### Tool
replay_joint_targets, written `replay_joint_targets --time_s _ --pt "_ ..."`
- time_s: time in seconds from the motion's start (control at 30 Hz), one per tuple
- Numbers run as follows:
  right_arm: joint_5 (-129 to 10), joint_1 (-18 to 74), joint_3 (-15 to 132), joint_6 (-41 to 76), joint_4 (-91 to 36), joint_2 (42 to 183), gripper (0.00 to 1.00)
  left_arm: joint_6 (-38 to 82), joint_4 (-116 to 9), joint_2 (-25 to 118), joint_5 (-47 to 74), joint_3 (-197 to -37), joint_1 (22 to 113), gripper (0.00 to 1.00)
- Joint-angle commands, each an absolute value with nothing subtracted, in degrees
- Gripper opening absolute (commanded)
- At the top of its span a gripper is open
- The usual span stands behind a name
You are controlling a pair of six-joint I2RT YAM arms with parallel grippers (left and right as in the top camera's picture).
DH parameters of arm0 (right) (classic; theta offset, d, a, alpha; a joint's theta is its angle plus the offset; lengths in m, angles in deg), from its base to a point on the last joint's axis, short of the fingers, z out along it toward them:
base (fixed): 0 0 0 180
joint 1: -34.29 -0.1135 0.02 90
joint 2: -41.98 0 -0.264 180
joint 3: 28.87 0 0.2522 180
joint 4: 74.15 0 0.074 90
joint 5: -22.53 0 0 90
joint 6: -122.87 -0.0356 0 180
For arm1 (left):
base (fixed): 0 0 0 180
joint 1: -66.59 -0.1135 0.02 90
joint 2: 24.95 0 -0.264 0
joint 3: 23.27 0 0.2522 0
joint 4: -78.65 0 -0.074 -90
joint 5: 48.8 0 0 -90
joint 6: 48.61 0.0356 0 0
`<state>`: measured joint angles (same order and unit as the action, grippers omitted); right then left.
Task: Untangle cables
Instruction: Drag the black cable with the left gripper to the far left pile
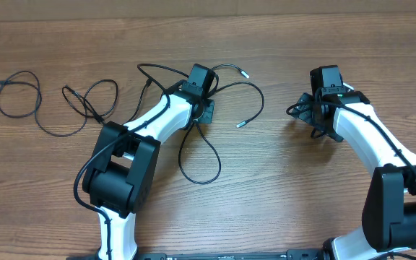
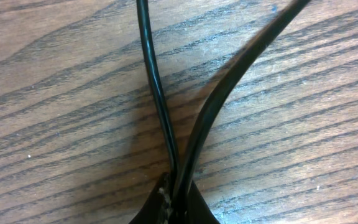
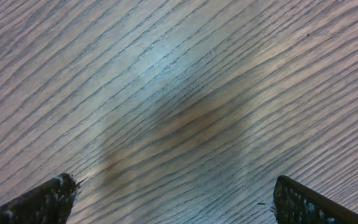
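Observation:
Next, I drop the two strands of cable from my left gripper over the looped black cable [image 1: 110,116] next to the cable that curls alone.
Thin black cables lie on the wooden table [image 1: 302,195]. One cable [image 1: 19,92] curls alone at the far left, and a second cable [image 1: 92,101] loops beside it. A tangled group [image 1: 199,157] spreads around my left gripper [image 1: 202,101], with silvery plug tips [image 1: 241,124] out to its right. In the left wrist view two black strands [image 2: 155,81] run up from my left gripper [image 2: 176,193], which is shut on them. My right gripper [image 1: 318,108] hovers to the right, apart from the cables. It stands open [image 3: 176,199] over bare wood with nothing between its fingertips [image 3: 55,196].
The thicker black wires of the right arm [image 1: 300,110] bunch beside its wrist. Both arm bases [image 1: 118,180] stand at the near edge of the table.

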<state>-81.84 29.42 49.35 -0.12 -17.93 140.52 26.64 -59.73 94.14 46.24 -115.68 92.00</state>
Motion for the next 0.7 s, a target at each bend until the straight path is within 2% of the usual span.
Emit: replay_joint_targets --time_s 0.0,0.4,0.53,0.67 --pt "-82.7 29.6 49.1 0.0 -18.3 140.5 1.00 26.6 -57.9 97.3 42.9 -115.1 92.1 0.04" --pt "-82.7 29.6 49.1 0.0 -18.3 140.5 1.00 30.8 -39.8 93.7 42.3 -128.8 91.7 0.04" --pt "-82.7 29.6 49.1 0.0 -18.3 140.5 1.00 31.4 -34.9 92.0 49.2 -134.8 91.6 0.04" --pt "-82.7 29.6 49.1 0.0 -18.3 140.5 1.00 30.5 -29.5 91.5 63.2 -140.2 91.6 0.04"
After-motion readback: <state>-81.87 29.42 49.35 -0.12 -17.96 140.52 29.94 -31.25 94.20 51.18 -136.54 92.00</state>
